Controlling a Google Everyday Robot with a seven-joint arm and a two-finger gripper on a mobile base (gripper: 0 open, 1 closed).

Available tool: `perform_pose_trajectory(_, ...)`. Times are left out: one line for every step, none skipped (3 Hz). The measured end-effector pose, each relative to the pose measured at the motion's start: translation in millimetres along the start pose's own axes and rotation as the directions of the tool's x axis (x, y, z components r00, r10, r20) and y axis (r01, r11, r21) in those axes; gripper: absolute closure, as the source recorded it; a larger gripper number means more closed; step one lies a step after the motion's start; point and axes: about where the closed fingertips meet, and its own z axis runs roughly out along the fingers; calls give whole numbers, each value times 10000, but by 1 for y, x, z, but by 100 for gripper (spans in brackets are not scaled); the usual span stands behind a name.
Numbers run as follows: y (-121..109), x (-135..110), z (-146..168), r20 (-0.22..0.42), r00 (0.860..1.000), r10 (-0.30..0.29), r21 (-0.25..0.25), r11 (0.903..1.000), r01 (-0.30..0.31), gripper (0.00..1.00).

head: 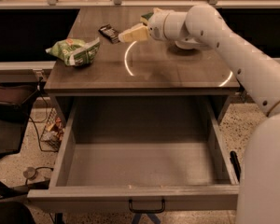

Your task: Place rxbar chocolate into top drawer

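Observation:
Next, I close my gripper on the middle of the rxbar chocolate (109,33), which is the dark wrapper lying behind the green-and-white snack bag.
The rxbar chocolate (109,32), a small dark wrapper with white lettering, lies flat on the cabinet top at the back left. My gripper (126,36) hangs just right of it, its cream fingers (134,33) pointing left toward the bar, a short gap away. The top drawer (140,164) is pulled wide open below the cabinet top, and nothing shows inside it. Its black handle (146,205) is on the front panel.
A green-and-white snack bag (74,51) lies on the cabinet top (144,69) at the left. A sponge corner (147,16) and a white bowl (184,44) sit behind my arm. A dark chair (9,111) and cables stand at the left on the floor.

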Motion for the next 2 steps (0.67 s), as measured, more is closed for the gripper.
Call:
perform_pose_trajectory(2,9,43,-80,10000,28,-396,9992,-31,0)
perform_pose_trajectory(2,12,75,-179,9998,37,-718,9974,-49,0)
